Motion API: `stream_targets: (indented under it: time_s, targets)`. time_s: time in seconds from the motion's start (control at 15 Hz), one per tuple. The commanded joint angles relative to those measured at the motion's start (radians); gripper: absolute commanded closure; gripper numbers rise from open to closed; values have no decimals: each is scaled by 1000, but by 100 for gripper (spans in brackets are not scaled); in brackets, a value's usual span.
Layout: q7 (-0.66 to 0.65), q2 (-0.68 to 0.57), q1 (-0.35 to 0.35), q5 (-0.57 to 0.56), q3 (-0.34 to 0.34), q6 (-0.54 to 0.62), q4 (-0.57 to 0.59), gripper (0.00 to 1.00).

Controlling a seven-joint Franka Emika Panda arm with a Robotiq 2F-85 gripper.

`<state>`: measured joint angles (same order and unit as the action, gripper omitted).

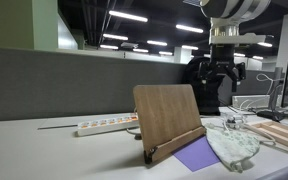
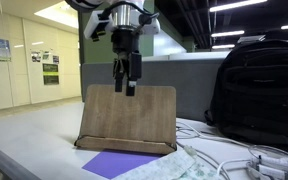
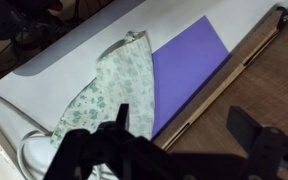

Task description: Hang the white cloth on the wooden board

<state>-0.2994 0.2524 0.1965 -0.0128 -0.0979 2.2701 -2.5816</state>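
Note:
My gripper needs to move down next to the middle of the white cloth (image 1: 231, 142) (image 3: 121, 92) beside the purple sheet and close there.
The white cloth (image 1: 231, 144) with a faint green pattern lies crumpled on the table next to the wooden board (image 1: 168, 115). The board stands tilted like a book stand. A purple sheet (image 1: 198, 154) lies flat in front of it. In an exterior view the cloth (image 2: 170, 166) lies by the purple sheet (image 2: 123, 163) below the board (image 2: 128, 116). My gripper (image 2: 127, 78) hangs above the board, open and empty. In the wrist view the cloth (image 3: 102, 88), purple sheet (image 3: 189, 69) and board ledge (image 3: 230, 78) lie below my open fingers (image 3: 179, 125).
A white power strip (image 1: 107, 126) lies behind the board. A black backpack (image 2: 259, 90) stands by the grey partition. White cables (image 2: 246, 159) lie near the cloth. A wooden tray sits at the table's side.

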Motion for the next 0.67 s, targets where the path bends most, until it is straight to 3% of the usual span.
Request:
stream_targets:
  time_s: [0.0,0.13,0.6]
  targets:
    - [-1,-11,2,0,-8,-3,4,0]
    - [5,-14,-2,0,-5,11,-1,0]
    - [-84,-193,54,-136,-22,310,-3,0]
